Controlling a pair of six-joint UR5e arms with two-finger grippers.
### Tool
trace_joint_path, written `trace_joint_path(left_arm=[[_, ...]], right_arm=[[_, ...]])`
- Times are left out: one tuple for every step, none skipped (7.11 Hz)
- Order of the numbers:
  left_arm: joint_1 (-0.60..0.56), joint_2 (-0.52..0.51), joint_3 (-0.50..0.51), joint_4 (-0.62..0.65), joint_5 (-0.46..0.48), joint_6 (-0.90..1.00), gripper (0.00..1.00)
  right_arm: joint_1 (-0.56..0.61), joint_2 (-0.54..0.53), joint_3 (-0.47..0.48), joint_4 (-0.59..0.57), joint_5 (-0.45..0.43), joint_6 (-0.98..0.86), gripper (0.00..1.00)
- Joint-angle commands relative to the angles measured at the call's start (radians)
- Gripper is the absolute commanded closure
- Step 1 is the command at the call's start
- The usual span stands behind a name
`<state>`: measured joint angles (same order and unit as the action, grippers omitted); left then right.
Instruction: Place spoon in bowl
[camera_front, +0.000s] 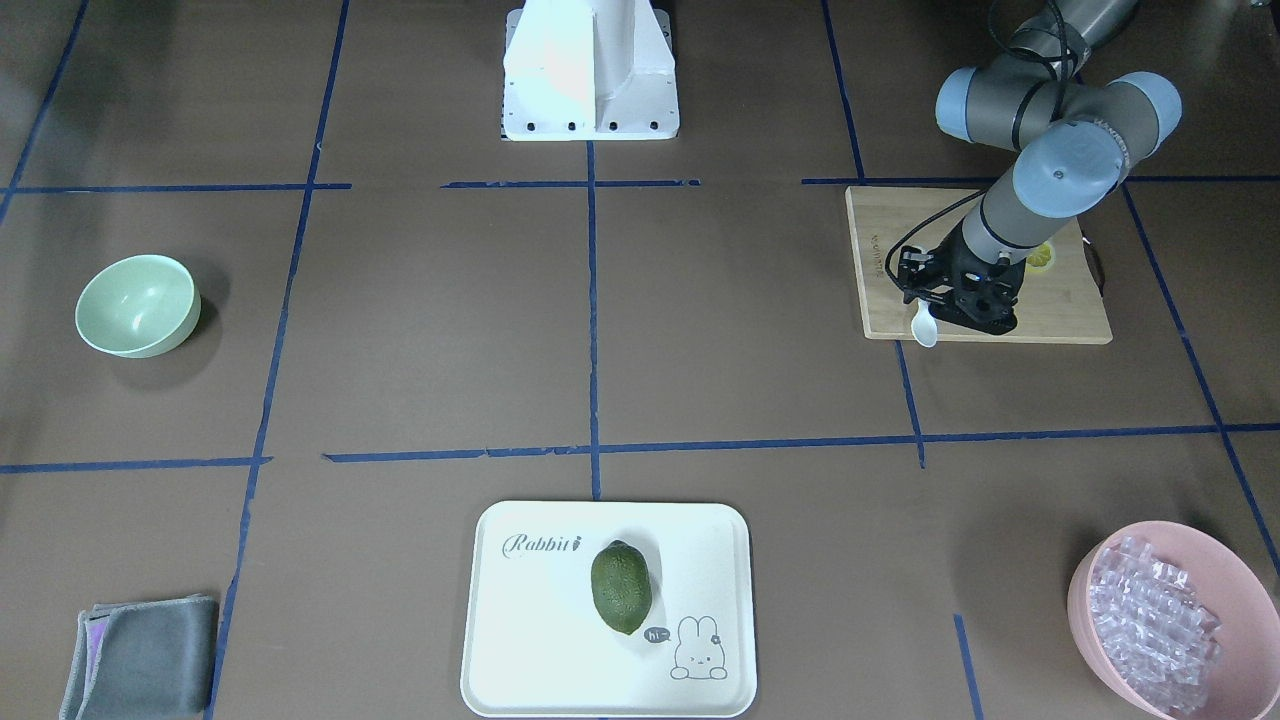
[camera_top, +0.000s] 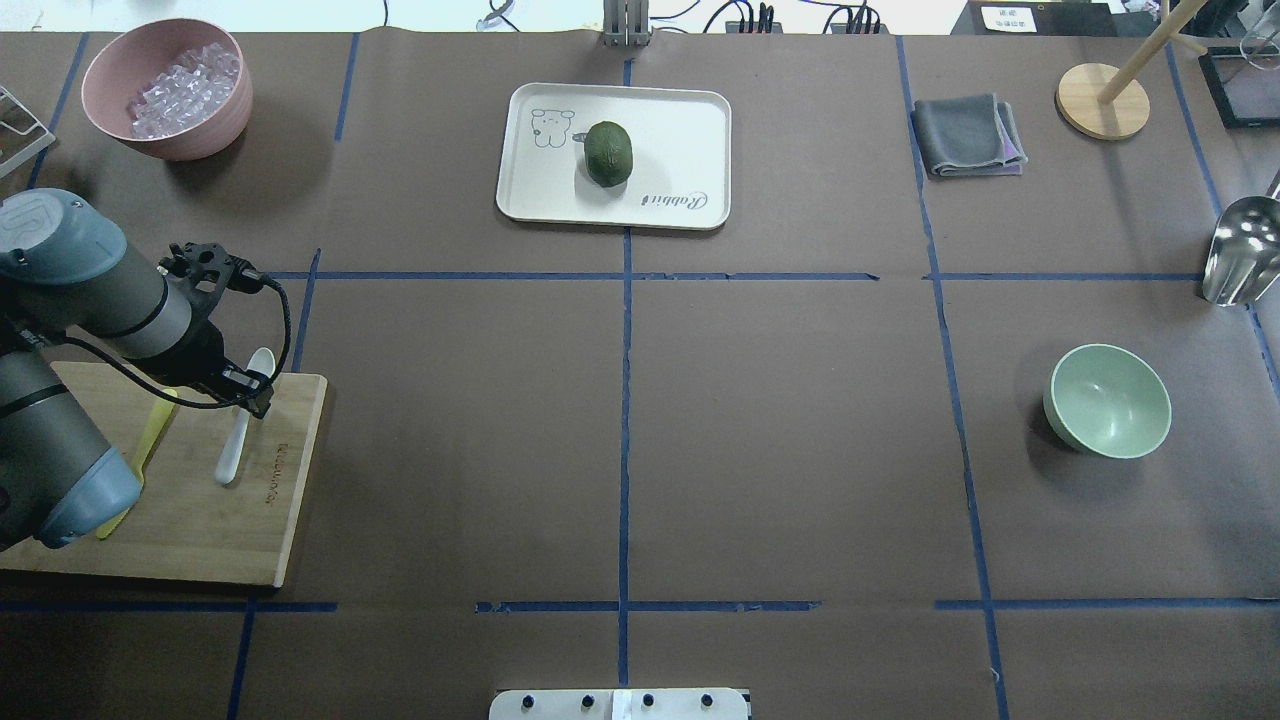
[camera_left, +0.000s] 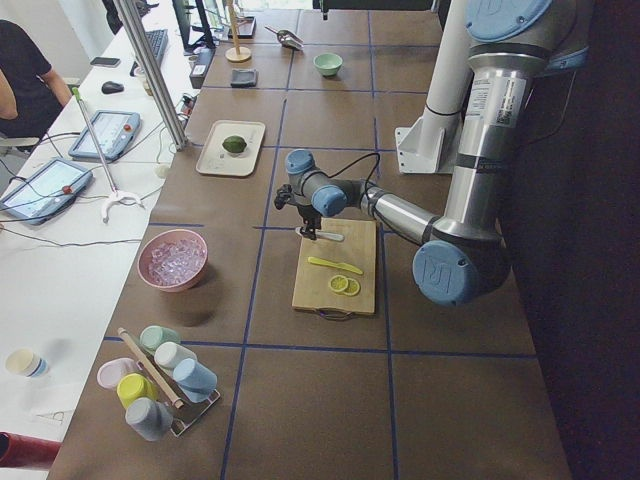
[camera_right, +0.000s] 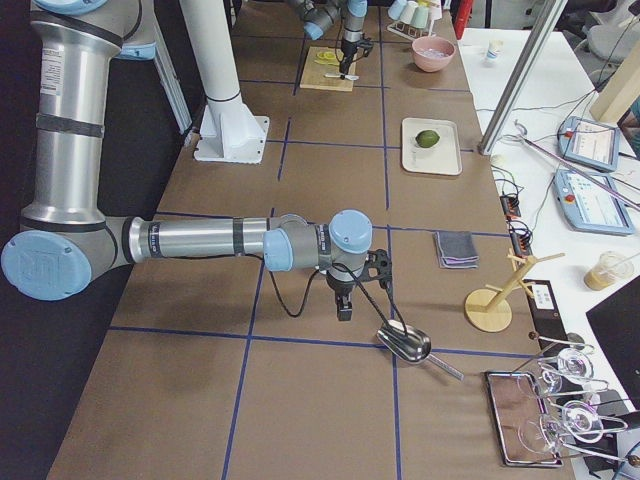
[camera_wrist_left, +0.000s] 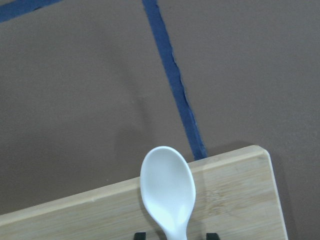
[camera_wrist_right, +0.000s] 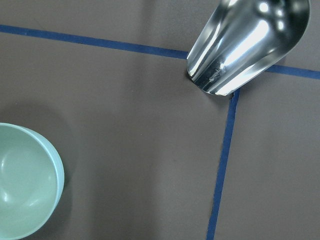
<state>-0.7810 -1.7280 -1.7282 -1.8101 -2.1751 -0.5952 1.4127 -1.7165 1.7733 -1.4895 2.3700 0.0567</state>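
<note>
My right gripper will close on the rim of the mint-green bowl (camera_front: 78, 307) (camera_wrist_right: 63, 185), on the side farthest from the wooden cutting board.
The white spoon (camera_top: 238, 425) lies on the wooden cutting board (camera_top: 200, 530) at the table's left, with its scoop (camera_wrist_left: 167, 190) over the board's far edge. My left gripper (camera_top: 245, 388) is low over the spoon. Its two fingertips (camera_wrist_left: 140, 234) stand apart on either side of the spoon's neck, with gaps on both sides, so it is open. The mint-green bowl (camera_top: 1108, 400) stands empty far to the right and also shows in the right wrist view (camera_wrist_right: 22, 187). My right gripper (camera_right: 345, 300) shows only in the exterior right view, and I cannot tell whether it is open or shut.
A yellow-green knife (camera_top: 150, 440) and lemon slices (camera_left: 345, 285) lie on the board. A pink bowl of clear pieces (camera_top: 167, 85), a white tray (camera_top: 690, 130) with an avocado, a grey cloth (camera_top: 965, 135) and a metal scoop (camera_top: 1240, 250) are around the table.
</note>
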Motion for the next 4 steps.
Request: trace_joint_path(left_arm=[[0.003, 0.001, 0.001, 0.002, 0.0, 0.0, 0.51], [0.003, -0.001, -0.001, 0.002, -0.002, 0.0, 0.51], [0.005, -0.001, 0.001, 0.002, -0.002, 0.0, 0.53], [0.005, 0.001, 0.001, 0.002, -0.002, 0.0, 0.59]], right_arm=[[0.0, 0.003, 0.001, 0.0, 0.0, 0.0, 0.01], [0.0, 0.006, 0.003, 0.0, 0.0, 0.0, 0.01], [0.0, 0.006, 0.001, 0.0, 0.0, 0.0, 0.01], [0.0, 0.006, 0.001, 0.0, 0.0, 0.0, 0.01]])
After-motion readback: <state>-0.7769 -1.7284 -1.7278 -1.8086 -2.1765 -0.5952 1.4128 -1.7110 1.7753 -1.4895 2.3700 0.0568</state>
